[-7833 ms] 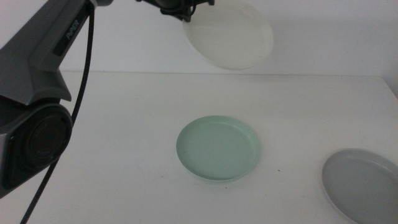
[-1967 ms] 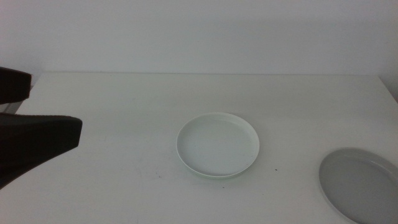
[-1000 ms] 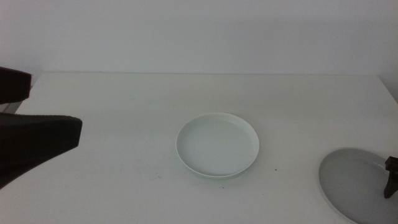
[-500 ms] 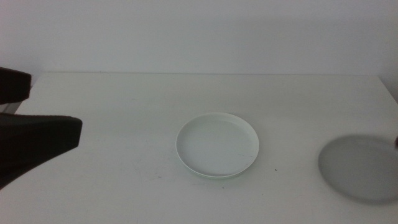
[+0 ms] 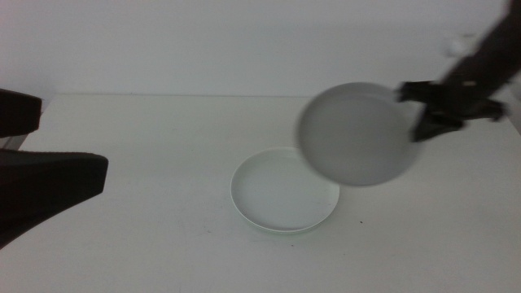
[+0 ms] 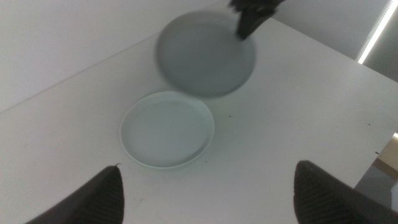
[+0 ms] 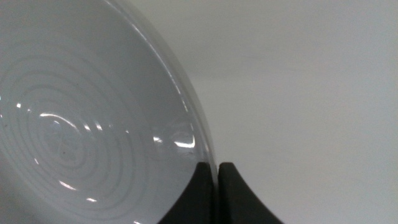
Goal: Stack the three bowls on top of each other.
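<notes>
I should release the grey bowl with my right gripper inside the white bowl [image 5: 284, 189] at the table's middle.
The grey bowl [image 5: 356, 135] hangs tilted in the air, just right of and above the white bowl [image 5: 285, 191]. My right gripper [image 5: 417, 114] is shut on the grey bowl's right rim. In the right wrist view the two jaws pinch that rim [image 7: 205, 149] of the grey bowl [image 7: 81, 124]. The white bowl rests at the table's middle, and the mint green bowl is hidden beneath it. My left gripper [image 5: 41, 142] waits at the left edge, open and empty. Its wrist view shows the white bowl [image 6: 166, 129], the grey bowl [image 6: 205, 53] and the right gripper [image 6: 249, 15].
The white table [image 5: 163, 138] ends at a pale wall at the back. Its right edge [image 5: 511, 122] lies just beyond the right arm. A small dark speck [image 5: 361, 220] marks the table near the white bowl.
The right gripper came in, shut on the grey bowl at the table's front right, and lifted it up and leftward toward the white bowl. The left arm has risen and opened its gripper.
</notes>
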Tool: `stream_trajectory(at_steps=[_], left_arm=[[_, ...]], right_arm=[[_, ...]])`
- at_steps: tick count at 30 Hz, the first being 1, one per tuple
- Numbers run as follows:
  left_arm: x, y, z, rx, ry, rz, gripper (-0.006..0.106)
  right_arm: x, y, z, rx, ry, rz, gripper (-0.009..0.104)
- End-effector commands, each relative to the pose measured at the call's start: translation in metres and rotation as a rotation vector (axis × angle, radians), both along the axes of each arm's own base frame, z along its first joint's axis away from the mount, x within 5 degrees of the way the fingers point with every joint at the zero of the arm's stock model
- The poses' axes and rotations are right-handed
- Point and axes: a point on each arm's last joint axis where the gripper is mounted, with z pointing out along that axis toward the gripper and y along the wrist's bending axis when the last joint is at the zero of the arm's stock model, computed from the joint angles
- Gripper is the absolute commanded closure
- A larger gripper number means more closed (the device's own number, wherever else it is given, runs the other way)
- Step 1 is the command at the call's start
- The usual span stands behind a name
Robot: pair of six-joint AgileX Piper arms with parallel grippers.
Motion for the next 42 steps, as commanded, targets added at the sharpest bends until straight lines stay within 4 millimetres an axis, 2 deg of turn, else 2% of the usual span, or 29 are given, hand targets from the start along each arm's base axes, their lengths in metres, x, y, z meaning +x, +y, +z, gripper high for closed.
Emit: stream_trajectory(at_steps=[1,6,12,23,30,33,37,40,41,42], left_arm=[[0.000,0.000,0.002,-0.016,-0.010,0.006,0.007],[0.000,0.000,0.002,-0.013,-0.011,0.008,0.007],[0.000,0.000,0.002,-0.013,-0.011,0.008,0.007],[0.000,0.000,0.002,-0.013,-0.011,0.008,0.007],[0.000,0.000,0.002,-0.011,-0.012,0.009,0.007],[0.000,0.000,0.002,-0.011,-0.012,0.009,0.007],[0.000,0.000,0.002,-0.011,-0.012,0.009,0.007],[0.000,0.001,0.002,-0.010,-0.013,0.010,0.007],[0.000,0.001,0.002,-0.010,-0.013,0.010,0.007],[0.000,0.001,0.002,-0.010,-0.013,0.010,0.007]], right_arm=[[0.008,0.028,-0.005,0.014,0.010,0.060,0.097],[0.019,0.074,-0.027,0.045,0.048,0.134,0.097],[0.030,0.099,-0.054,0.075,0.049,0.108,0.097],[0.035,0.103,-0.083,0.070,0.128,0.091,0.097],[0.035,0.103,-0.086,0.064,0.139,0.095,0.096],[0.033,0.102,-0.086,0.057,0.157,0.114,0.077],[0.033,0.102,-0.084,0.052,0.127,0.165,0.037],[0.033,0.102,-0.072,0.051,0.068,0.226,0.007],[0.032,0.100,-0.064,0.044,0.042,0.237,0.002],[0.030,0.098,-0.054,0.032,0.017,0.239,0.002]])
